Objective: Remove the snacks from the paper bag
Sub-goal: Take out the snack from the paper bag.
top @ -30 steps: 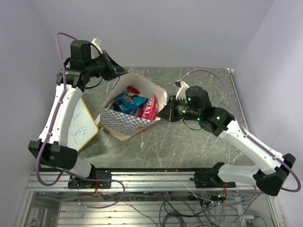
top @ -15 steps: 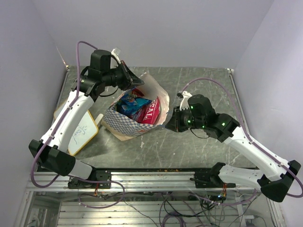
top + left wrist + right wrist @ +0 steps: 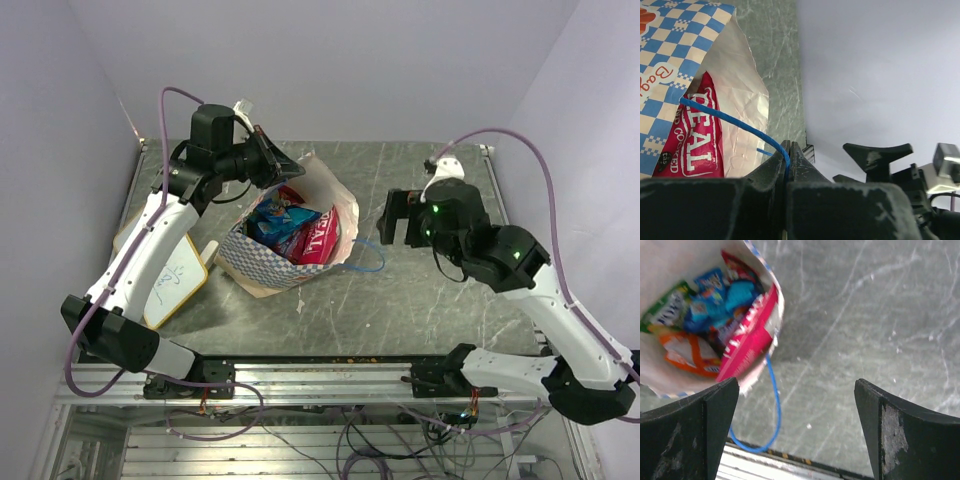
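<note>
The near end of the red packet [image 3: 325, 245] [image 3: 740, 357], beside the loose blue handle in the paper bag, should be gripped next by my right gripper reaching in.
The paper bag [image 3: 262, 262] sits left of the table's middle, its mouth open upward. Inside it are several snacks: a red "REAL" packet [image 3: 316, 238] and blue ones [image 3: 272, 214]. My left gripper [image 3: 276, 166] is at the bag's far rim, shut on the blue cord handle [image 3: 735, 122]. The left wrist view shows the cord pinched between the fingertips of that gripper [image 3: 789, 145], with the red packet [image 3: 697, 135] beyond. My right gripper [image 3: 396, 218] hangs open and empty to the right of the bag. The right wrist view shows the right gripper [image 3: 796, 384] over bare table, with the snacks [image 3: 715, 305] at upper left.
The bag's other blue cord handle [image 3: 366, 258] lies loose on the table by the bag's right side. A yellow-edged whiteboard [image 3: 165, 272] lies left of the bag. The metal rail [image 3: 320, 365] runs along the table's near edge. Walls close in the back and both sides.
My right gripper has opened, let go of the bag's right handle and drawn back to the right and up; that handle has dropped to the table. The left arm shifted right with the bag.
</note>
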You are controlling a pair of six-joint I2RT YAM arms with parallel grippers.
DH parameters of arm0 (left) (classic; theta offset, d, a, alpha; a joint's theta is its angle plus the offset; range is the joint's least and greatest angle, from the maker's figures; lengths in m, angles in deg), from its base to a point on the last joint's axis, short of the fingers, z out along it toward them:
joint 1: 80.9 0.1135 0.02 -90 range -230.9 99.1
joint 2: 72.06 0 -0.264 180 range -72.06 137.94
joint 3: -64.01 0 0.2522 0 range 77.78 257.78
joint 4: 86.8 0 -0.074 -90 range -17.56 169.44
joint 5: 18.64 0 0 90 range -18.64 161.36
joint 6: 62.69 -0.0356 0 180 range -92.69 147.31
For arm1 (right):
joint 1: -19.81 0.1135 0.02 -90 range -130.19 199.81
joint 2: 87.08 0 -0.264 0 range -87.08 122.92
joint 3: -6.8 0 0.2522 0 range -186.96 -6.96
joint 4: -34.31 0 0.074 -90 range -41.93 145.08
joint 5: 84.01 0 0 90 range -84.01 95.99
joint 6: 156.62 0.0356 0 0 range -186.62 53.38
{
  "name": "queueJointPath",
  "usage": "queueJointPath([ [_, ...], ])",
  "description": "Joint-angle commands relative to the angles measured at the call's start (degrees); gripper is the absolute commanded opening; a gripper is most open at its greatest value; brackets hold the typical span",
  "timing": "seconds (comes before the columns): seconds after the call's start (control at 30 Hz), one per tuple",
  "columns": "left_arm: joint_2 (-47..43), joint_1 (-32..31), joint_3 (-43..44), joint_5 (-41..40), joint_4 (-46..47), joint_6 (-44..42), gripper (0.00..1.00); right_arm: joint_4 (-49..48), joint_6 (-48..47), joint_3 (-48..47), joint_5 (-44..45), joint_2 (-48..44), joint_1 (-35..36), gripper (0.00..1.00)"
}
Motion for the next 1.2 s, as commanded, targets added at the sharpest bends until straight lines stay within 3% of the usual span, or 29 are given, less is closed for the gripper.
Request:
queueJointPath([
  [0.0,-1.39,-0.62,0.57,2.93,5.71,1.82,0.07,-6.6,-1.85,-6.57,0.47,6.22,0.22,1.0],
  [0.17,-1.98,-0.62,0.73,3.18,5.27,1.57,0.07,-10.62,2.44,-13.79,-10.55,19.47,0.29,0.91],
  [0.23,-2.43,-0.62,0.54,3.24,5.47,1.71,0.07,-8.68,5.11,-16.43,-12.34,24.64,0.34,0.81],
  [0.33,-3.04,-0.62,-0.28,3.74,5.99,2.05,0.07,-5.49,9.71,-17.87,-15.8,30.03,0.28,0.74],
  [0.57,-5.95,-0.62,-2.94,3.41,4.97,1.72,0.07,-2.06,25.31,-9.29,-13.09,31.11,1.18,0.71],
  [0.87,-8.52,-0.62,-5.88,5.0,6.51,1.61,0.07,-5.93,32.57,-5.04,-10.42,34.59,2.72,0.61],
  [1.1,-8.41,-0.83,-6.45,7.06,5.39,1.14,0.07,-7.41,34.98,-4.72,-9.26,34.95,4.11,0.29],
  [1.17,-8.83,-0.96,-7.11,6.68,5.63,0.85,0.07,-6.65,34.54,-5.59,-8.28,35.26,4.19,0.15],
])
